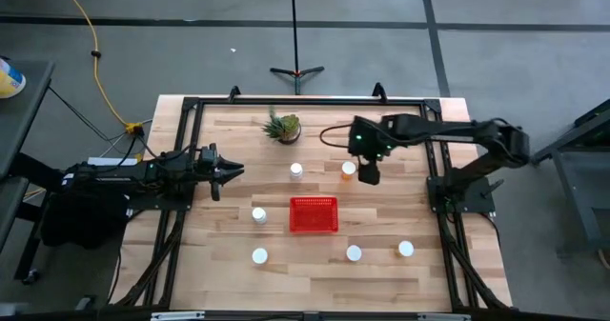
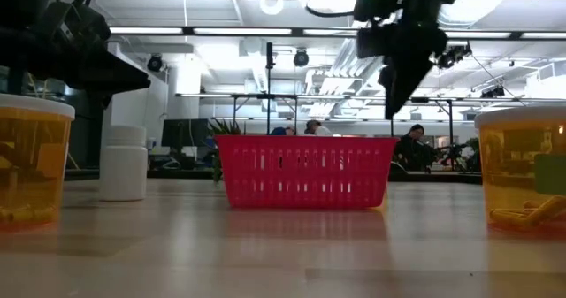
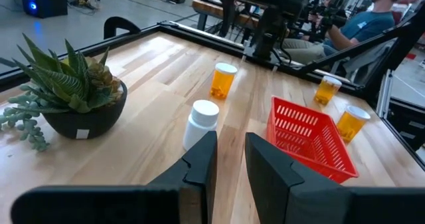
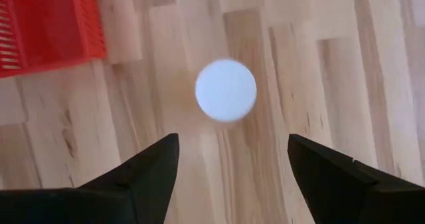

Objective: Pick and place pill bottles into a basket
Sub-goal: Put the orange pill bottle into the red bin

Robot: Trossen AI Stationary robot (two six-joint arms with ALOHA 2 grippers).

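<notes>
The orange bottle standing at the far side of the red mesh basket will have my right gripper close on its white cap (image 1: pixel 349 167) (image 4: pixel 226 90).
The red mesh basket (image 1: pixel 314 214) stands mid-table. Several white-capped pill bottles stand upright around it: a white one (image 1: pixel 296 170) and an orange one (image 1: pixel 348 170) on its far side, one (image 1: pixel 259 215) to its left, three nearer the front edge (image 1: pixel 259 255) (image 1: pixel 354 253) (image 1: pixel 406 249). My right gripper (image 1: pixel 369 175) hangs open, pointing down, above the orange bottle. That bottle's white cap (image 4: pixel 226 90) shows just ahead of the spread fingers (image 4: pixel 232 141). In the low view the right gripper (image 2: pixel 400 103) is well above the table. My left gripper (image 1: pixel 229 171) waits at the table's left, its fingers (image 3: pixel 229 164) a little apart and empty.
A small spiky green potted plant (image 1: pixel 283 127) stands at the far edge, left of centre. A black frame (image 1: pixel 186 111) runs along the table's edges. People sit in the room beyond the table (image 3: pixel 372 18). Bare wood lies between the basket and the front bottles.
</notes>
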